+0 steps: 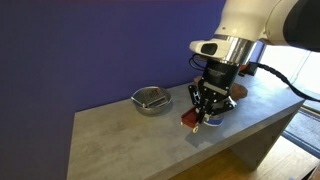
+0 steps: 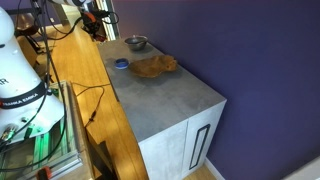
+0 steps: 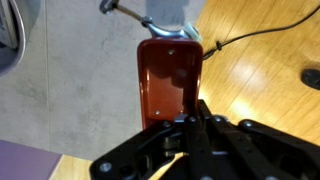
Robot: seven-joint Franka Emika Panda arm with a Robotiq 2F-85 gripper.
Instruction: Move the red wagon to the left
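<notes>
My gripper has the red wagon. It will let go of it on the open grey table (image 1: 156,136) in front of the metal bowl.
The red wagon (image 1: 188,121) is a small toy with a red body, at the front edge of the grey table (image 1: 120,140). In the wrist view the wagon (image 3: 168,75) fills the middle, and its grey handle points away at the top. My gripper (image 1: 202,112) comes down from above and is shut on the near wall of the wagon (image 3: 180,120). The wagon hangs in the air above the table. The gripper shows at the top left in the exterior view from farther off.
A metal bowl (image 1: 150,100) (image 2: 136,42) stands at the back of the table. A flat brown wooden tray (image 2: 155,66) (image 1: 240,92) and a small blue roll of tape (image 2: 121,64) lie beside it. The table's edge drops to the wooden floor (image 3: 260,70) right beside the wagon.
</notes>
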